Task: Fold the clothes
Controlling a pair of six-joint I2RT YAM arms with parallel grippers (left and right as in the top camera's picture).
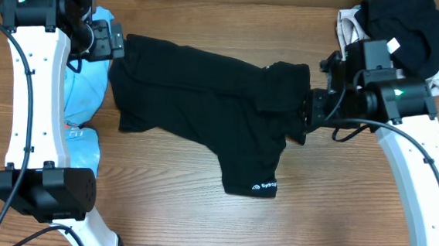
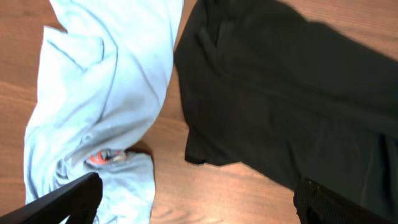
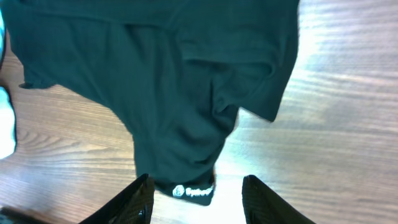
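Observation:
My left gripper is to close next on the front corner (image 1: pixel 123 127) (image 2: pixel 194 157) at the end of the black shorts that lies next to the light blue garment.
A black pair of shorts (image 1: pixel 213 99) lies spread across the middle of the wooden table, one leg with a white logo (image 1: pixel 264 187) pointing to the front. It shows in the left wrist view (image 2: pixel 292 106) and right wrist view (image 3: pixel 168 81). My left gripper (image 1: pixel 115 42) is open and empty above the shorts' left edge, next to a light blue garment (image 1: pixel 82 90); its fingers straddle bare wood (image 2: pixel 199 202). My right gripper (image 1: pixel 307 110) is part open and empty, high above the shorts' right end.
The light blue garment (image 2: pixel 99 93) lies crumpled along the left side under the left arm. A pile of black and white clothes (image 1: pixel 400 31) sits at the back right corner. Bare wood shows at the front and right of the shorts.

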